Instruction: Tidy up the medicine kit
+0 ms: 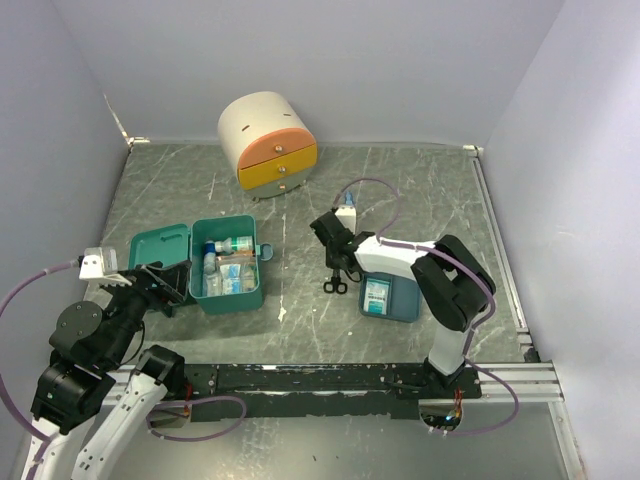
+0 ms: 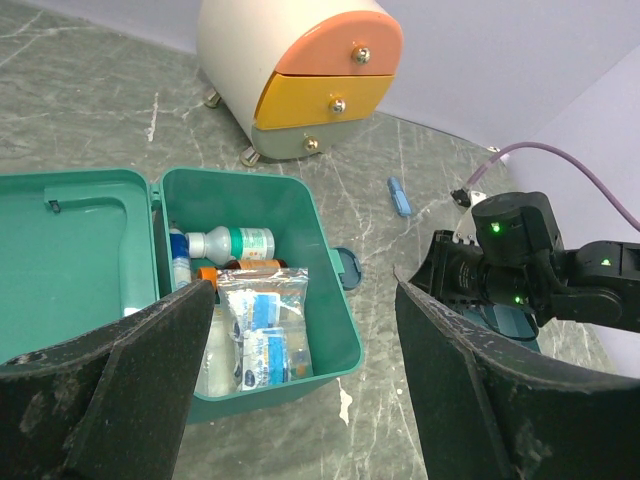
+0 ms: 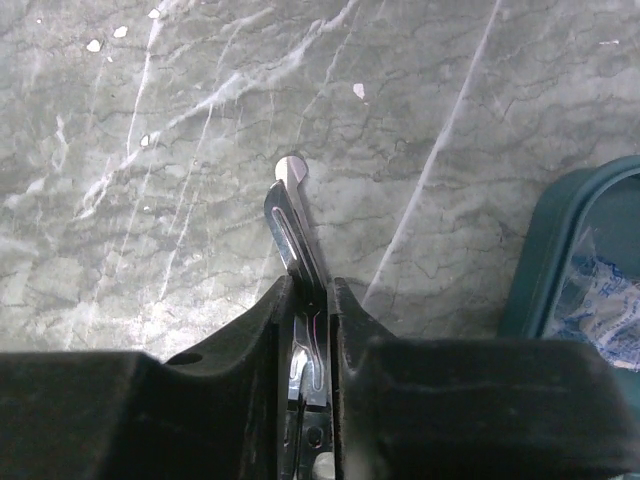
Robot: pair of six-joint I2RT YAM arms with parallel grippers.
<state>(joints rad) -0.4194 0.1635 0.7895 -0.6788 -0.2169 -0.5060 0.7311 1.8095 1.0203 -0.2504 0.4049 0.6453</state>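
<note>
Next, my right gripper releases the black-handled scissors, now held between kit and tray, in the empty part of the dark-blue tray (image 1: 396,289), beside the packet.
The medicine kit (image 1: 228,292) is a teal box lying open on the table, its lid (image 1: 160,247) folded out to the left. Inside are a white bottle (image 2: 230,242), an orange-capped item (image 2: 206,272) and a clear bag of blue-and-white packets (image 2: 262,325). My left gripper (image 1: 165,276) is open and empty, hovering at the kit's near left side; in the left wrist view (image 2: 302,285) its jaws stand wide apart over the box. My right gripper (image 1: 335,260) is shut on the metal blades of black-handled scissors (image 1: 333,285), between the kit and the tray. The blades (image 3: 293,225) stick out past my fingertips (image 3: 310,285).
A cream cabinet (image 1: 268,143) with orange and yellow drawers stands at the back. A dark-blue tray (image 1: 402,303) holding a packet (image 1: 376,294) lies right of the scissors. A small blue item (image 2: 399,197) lies behind my right arm. A dark teal rim (image 3: 560,250) shows at the right wrist view's edge.
</note>
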